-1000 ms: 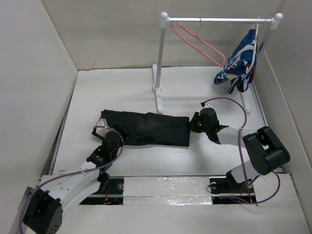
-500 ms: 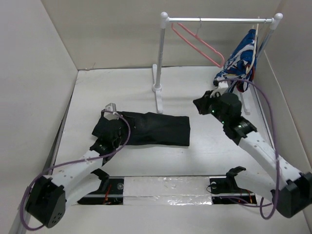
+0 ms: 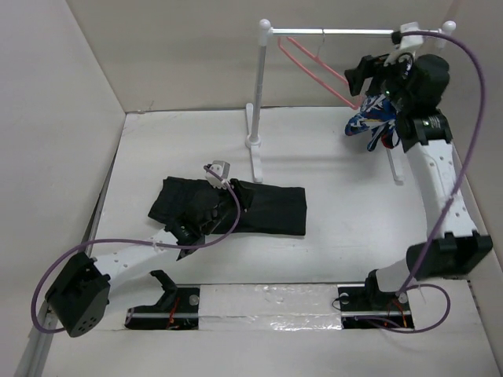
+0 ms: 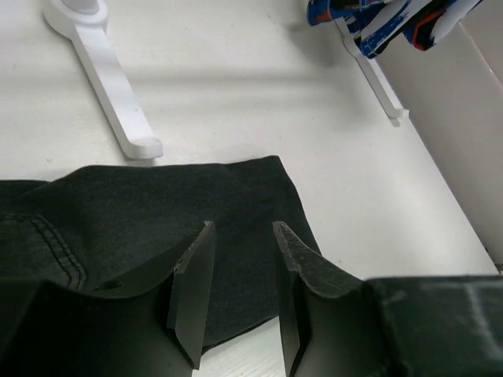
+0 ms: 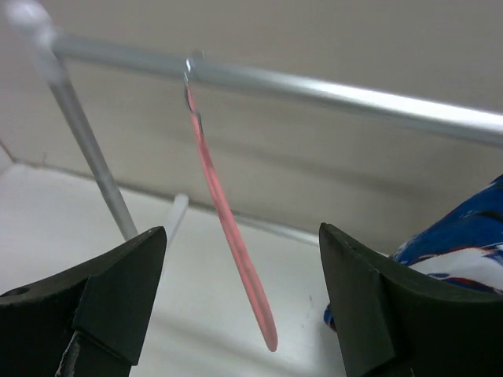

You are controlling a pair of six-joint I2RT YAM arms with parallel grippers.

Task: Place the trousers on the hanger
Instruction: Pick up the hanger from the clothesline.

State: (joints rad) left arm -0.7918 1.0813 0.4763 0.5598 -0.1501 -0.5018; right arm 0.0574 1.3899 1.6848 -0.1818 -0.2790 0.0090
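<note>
The robot's right gripper needs to next close on the pink hanger's end (image 3: 354,104) (image 5: 269,338) nearest the patterned garment, because the hanger has to come off the rail.
The black trousers (image 3: 267,208) lie flat on the table in front of the rack, folded lengthwise; their right end (image 4: 236,204) shows in the left wrist view. My left gripper (image 3: 240,203) hovers low over their middle, and its jaws (image 4: 244,228) stand a little apart with nothing between them. The pink hanger (image 3: 314,67) hangs by its hook from the rail (image 3: 354,33). My right gripper (image 3: 363,75) is raised to the rail, just right of the hanger. It stands wide open (image 5: 242,230), with the hanger (image 5: 236,251) hanging edge-on a short way beyond the gap, untouched.
A blue, white and red patterned garment (image 3: 385,106) hangs at the rail's right end, close under my right wrist. The rack's white post (image 3: 258,86) and foot (image 4: 110,71) stand just behind the trousers. White walls close in the table on three sides.
My right arm left the trousers' right end, rose to the rail and opened wide. My left arm slid right from the trousers' left end to their middle.
</note>
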